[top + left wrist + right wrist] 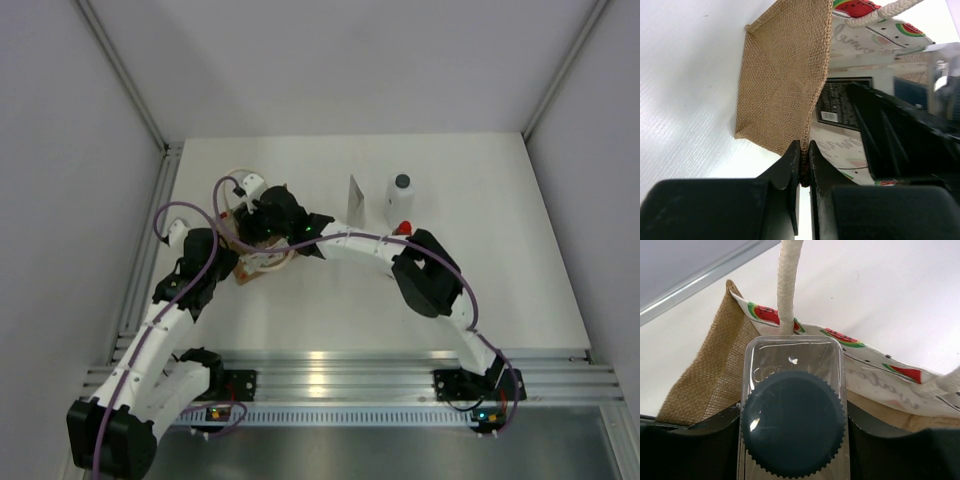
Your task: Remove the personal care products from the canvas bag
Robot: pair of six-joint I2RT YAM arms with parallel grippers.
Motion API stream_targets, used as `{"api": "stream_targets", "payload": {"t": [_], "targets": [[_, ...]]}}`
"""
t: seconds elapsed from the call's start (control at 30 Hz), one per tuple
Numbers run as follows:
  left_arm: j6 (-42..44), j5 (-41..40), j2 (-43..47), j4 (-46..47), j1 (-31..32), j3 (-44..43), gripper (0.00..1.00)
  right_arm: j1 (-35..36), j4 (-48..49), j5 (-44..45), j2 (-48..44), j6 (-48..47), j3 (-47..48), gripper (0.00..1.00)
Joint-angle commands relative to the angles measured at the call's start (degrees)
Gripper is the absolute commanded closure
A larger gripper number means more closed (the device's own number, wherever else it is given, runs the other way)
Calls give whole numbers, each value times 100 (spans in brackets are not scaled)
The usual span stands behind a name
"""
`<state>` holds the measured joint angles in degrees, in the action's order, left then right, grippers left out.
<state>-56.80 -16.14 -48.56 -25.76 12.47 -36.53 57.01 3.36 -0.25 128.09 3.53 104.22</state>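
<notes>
My right gripper is going to release the clear bottle on the table [434, 257] next to the red bottle, away from the canvas bag.
The canvas bag [252, 270] lies on the table at centre left, mostly hidden under both arms. In the left wrist view my left gripper [804, 147] is shut on the bag's burlap edge [780, 85]. My right gripper [792, 424] is at the bag's mouth [705, 375], shut on a pale clear-looking bottle with a ridged dark grey cap [792, 422]. In the top view the right gripper [264, 220] sits over the bag, and the left gripper [238, 262] sits at its near left side. The white tube [355, 200], the white bottle with dark cap [400, 195] and the red bottle [403, 229] stand on the table to the right.
A white rope handle [788, 285] rises just behind the held bottle, and a second handle [940, 385] loops at the right. The right forearm [430, 275] lies close to the red bottle. A metal rail [350, 375] runs along the near table edge.
</notes>
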Motion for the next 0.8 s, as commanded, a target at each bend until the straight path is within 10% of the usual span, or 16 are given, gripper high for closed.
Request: {"api": "stream_targets", "payload": {"t": [0.0, 0.43, 0.77], "targets": [[54, -179, -5, 220, -8, -47, 100, 99, 930, -45, -1031, -89, 195, 100], [19, -188, -75, 220, -8, -91, 99, 47, 290, 139, -2262, -107, -52, 100], [89, -109, 21, 220, -8, -328, 37, -331, -327, 297, -3255, -300, 2, 100]]}}
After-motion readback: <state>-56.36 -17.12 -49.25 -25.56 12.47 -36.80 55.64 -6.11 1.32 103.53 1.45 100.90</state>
